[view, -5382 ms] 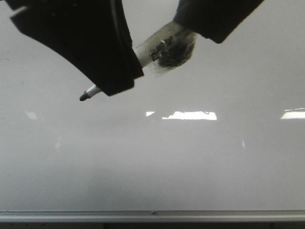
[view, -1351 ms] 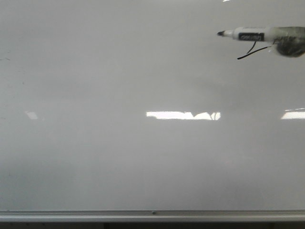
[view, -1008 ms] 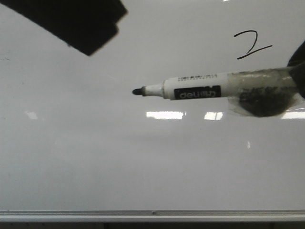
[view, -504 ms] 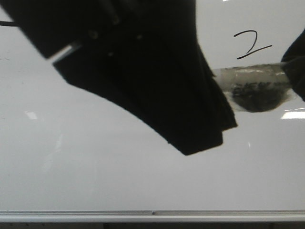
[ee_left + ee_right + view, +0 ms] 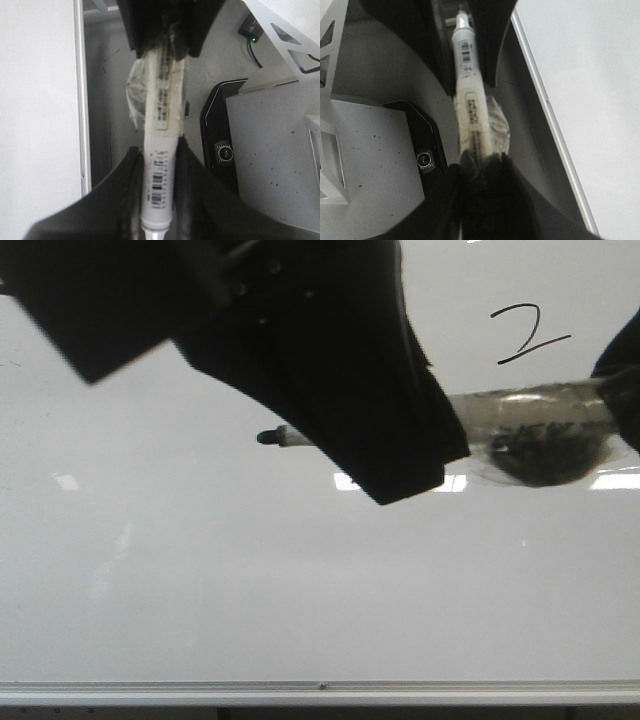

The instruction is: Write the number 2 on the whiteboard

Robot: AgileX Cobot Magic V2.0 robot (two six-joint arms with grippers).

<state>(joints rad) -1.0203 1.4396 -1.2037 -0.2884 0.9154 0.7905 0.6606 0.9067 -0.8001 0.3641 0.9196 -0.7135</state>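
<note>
My left gripper should release the white marker on the whiteboard's small dark specks (image 5: 4, 352), far across from the number 2.
The number 2 (image 5: 530, 335) is drawn in thin black ink at the upper right of the whiteboard (image 5: 300, 590), which has a silver rail (image 5: 320, 692) along its bottom edge. A white marker (image 5: 520, 415) with tape round its rear lies level in front of the board, its black tip (image 5: 268, 437) pointing left. My right gripper (image 5: 625, 390) is shut on the taped rear end, as the right wrist view (image 5: 482, 160) shows. My left gripper (image 5: 400, 465) covers the marker's middle. In the left wrist view (image 5: 159, 150) its fingers press both sides of the barrel (image 5: 160, 100).
The wrist views show the board's edge rail (image 5: 80, 100), a grey surface below the board, and a black device with a round knob (image 5: 225, 150) (image 5: 423, 160). A white frame stands at the side (image 5: 330, 75).
One second ago the right gripper alone held the marker, with the left gripper up at the top left. The left gripper has since come down across the barrel and closed round it.
</note>
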